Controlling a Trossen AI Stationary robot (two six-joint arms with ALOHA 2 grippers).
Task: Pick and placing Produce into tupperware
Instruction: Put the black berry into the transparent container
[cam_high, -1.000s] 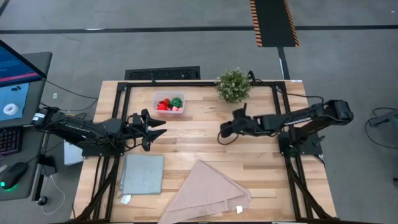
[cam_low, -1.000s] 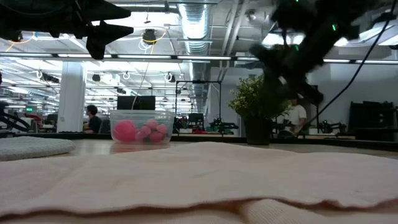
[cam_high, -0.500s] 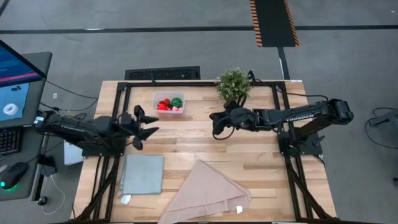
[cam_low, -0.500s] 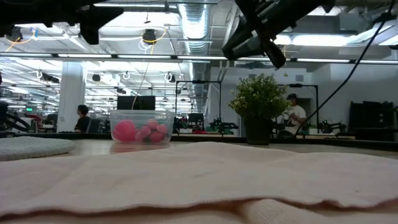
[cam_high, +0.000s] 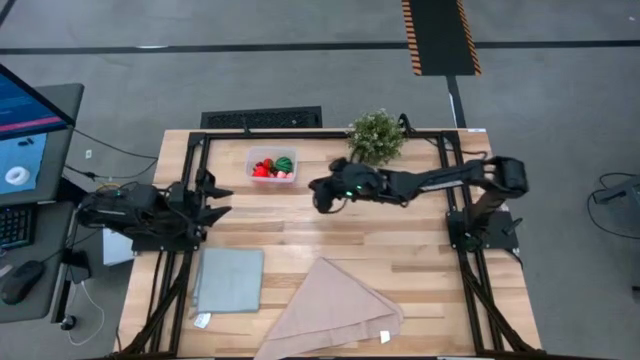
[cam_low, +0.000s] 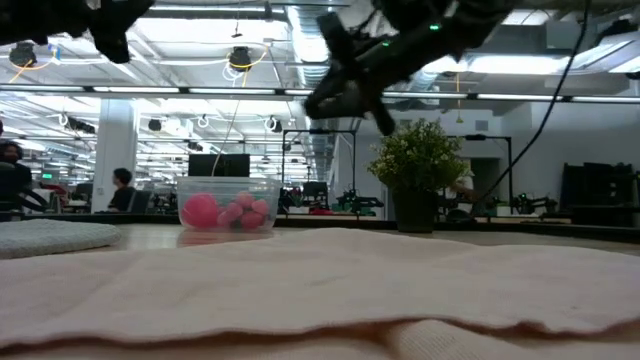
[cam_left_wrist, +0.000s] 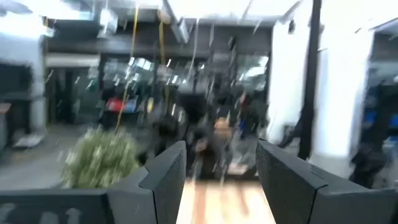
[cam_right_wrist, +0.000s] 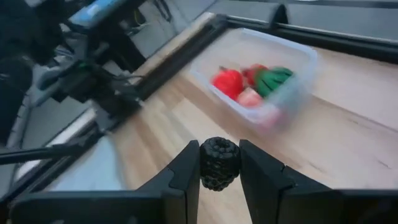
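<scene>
I will let go of the dark berry with my right gripper in the clear tupperware (cam_high: 271, 174) (cam_right_wrist: 240, 94), between the red pepper and the pink produce.
The clear tupperware (cam_high: 272, 165) stands on its base at the table's far middle-left; it also shows in the right wrist view (cam_right_wrist: 297, 87) and the low view (cam_low: 228, 208). It holds red, pink and green produce (cam_right_wrist: 239, 82). My right gripper (cam_high: 322, 194) hovers right of the container, shut on a small dark bumpy berry (cam_right_wrist: 219, 163). My left gripper (cam_high: 213, 192) is open and empty at the table's left edge; its fingers stand apart in the left wrist view (cam_left_wrist: 221, 180). My right gripper pinches the dark berry by its two opposite sides (cam_right_wrist: 205, 165) between its two fingers (cam_right_wrist: 260, 171). The fingers reach from the table's right toward the left. The berry is lifted clear of the table.
A bushy potted plant (cam_high: 375, 136) stands at the far edge, right of the container. A grey-blue cloth (cam_high: 230, 280) and a beige cloth (cam_high: 330, 308) lie near the front edge. Bare wood (cam_high: 400, 240) lies between them and the arms.
My right gripper has gone toward the table's left edge and the tupperware, carrying the dark berry above the table. My left gripper has drawn back toward the table's left edge, still open.
</scene>
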